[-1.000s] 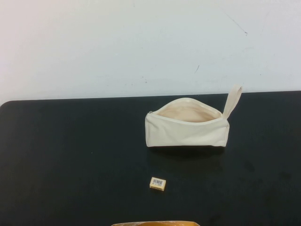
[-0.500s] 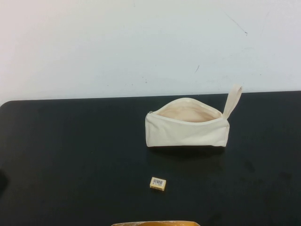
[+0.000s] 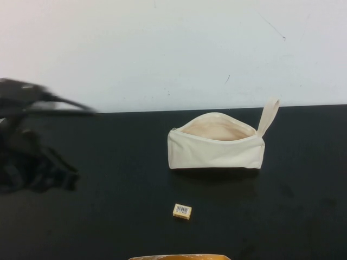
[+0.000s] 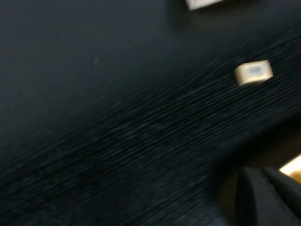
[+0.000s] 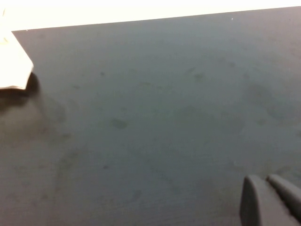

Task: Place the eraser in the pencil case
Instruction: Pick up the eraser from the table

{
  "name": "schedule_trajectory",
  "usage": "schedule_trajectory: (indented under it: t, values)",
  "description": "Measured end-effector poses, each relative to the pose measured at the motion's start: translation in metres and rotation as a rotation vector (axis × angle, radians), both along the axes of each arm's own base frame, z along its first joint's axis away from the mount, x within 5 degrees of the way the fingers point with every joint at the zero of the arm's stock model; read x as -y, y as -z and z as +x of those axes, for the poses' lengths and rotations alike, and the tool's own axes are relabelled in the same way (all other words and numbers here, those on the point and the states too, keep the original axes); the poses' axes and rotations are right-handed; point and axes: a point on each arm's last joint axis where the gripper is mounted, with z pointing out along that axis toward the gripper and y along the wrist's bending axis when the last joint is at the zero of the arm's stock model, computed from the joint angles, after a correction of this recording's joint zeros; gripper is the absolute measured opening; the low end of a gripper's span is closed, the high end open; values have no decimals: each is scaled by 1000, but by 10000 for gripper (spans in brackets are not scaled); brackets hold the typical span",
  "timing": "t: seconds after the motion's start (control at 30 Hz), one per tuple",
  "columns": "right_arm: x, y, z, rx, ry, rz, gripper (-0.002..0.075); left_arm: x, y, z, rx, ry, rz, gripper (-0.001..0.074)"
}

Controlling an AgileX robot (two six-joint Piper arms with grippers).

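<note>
Next, the robot's left gripper will move to the eraser in front of the pencil case and close on the eraser's sides, across its barcode label point(image 3: 182, 211) point(image 4: 254, 72).
The eraser point(image 3: 182, 211), a tiny tan block with a barcode label, lies flat on the black table in front of the pencil case point(image 3: 216, 147). The case is a cream canvas pouch, unzipped, with its beige lining showing and its loop strap point(image 3: 268, 115) standing up at the right end. My left arm point(image 3: 32, 157) is a dark blur at the table's left side, far from both. The left wrist view shows the left gripper point(image 4: 270, 197) shut and empty, and the eraser point(image 4: 254, 73) some way off. My right gripper point(image 5: 273, 197) is shut over bare table, with a corner of the case point(image 5: 11, 66) far off.
The black table point(image 3: 108, 216) ends at a white wall point(image 3: 162, 49) behind the case. A tan-orange object point(image 3: 179, 257) pokes in at the near edge, just in front of the eraser, and also shows in the left wrist view point(image 4: 294, 167).
My left arm has swung into the high view from the left edge and is blurred with motion. The eraser and the pencil case have not moved.
</note>
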Motion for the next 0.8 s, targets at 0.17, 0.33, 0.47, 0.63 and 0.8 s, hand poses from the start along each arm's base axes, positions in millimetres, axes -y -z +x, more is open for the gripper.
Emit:
schedule_trajectory:
  t: [0.17,0.33,0.47,0.63,0.8]
  values:
    - [0,0,0,0,0,0,-1,42,14,32,-61,68,175,-1]
    - [0,0,0,0,0,0,-1,96,34,51,-87,129,290,-1]
    - [0,0,0,0,0,0,-1,131,50,60,-100,164,334,-1]
    - [0,0,0,0,0,-2,-1,160,81,74,-167,175,354,89]
    - [0,0,0,0,0,-2,-1,177,108,83,-258,160,306,410]
